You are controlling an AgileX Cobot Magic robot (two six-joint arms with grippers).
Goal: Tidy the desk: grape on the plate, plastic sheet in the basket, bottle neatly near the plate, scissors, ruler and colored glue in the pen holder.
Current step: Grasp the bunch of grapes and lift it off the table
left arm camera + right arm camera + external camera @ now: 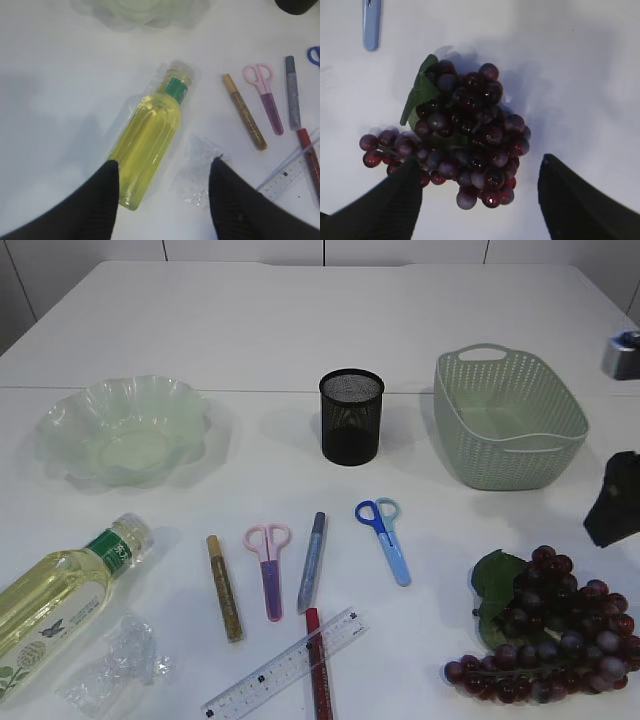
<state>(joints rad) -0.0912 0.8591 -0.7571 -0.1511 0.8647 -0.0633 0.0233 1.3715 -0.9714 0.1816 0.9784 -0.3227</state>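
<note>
My right gripper should next grab the thick part (pixel 556 596) (pixel 481 111) next to the green leaf of the purple grape bunch, on the side that faces the basket.
The purple grape bunch (pixel 555 640) (pixel 465 120) lies at the front right, and my right gripper (pixel 480 165) hangs open above its near end without touching it. My left gripper (pixel 164 167) is open over the base of the lying bottle (pixel 150 135) (pixel 60 605) of yellow liquid, with the crumpled plastic sheet (pixel 197 172) (pixel 115 665) near its right finger. Flat on the table lie pink scissors (pixel 268 565), blue scissors (pixel 385 535), the clear ruler (pixel 285 665), and gold (pixel 224 587), silver (pixel 312 560) and red (pixel 318 670) glue pens.
The pale green wavy plate (pixel 125 430) sits at the back left. A black mesh pen holder (pixel 351 415) stands at the back centre, with the green basket (pixel 505 420) to its right. My right gripper shows at the far right edge.
</note>
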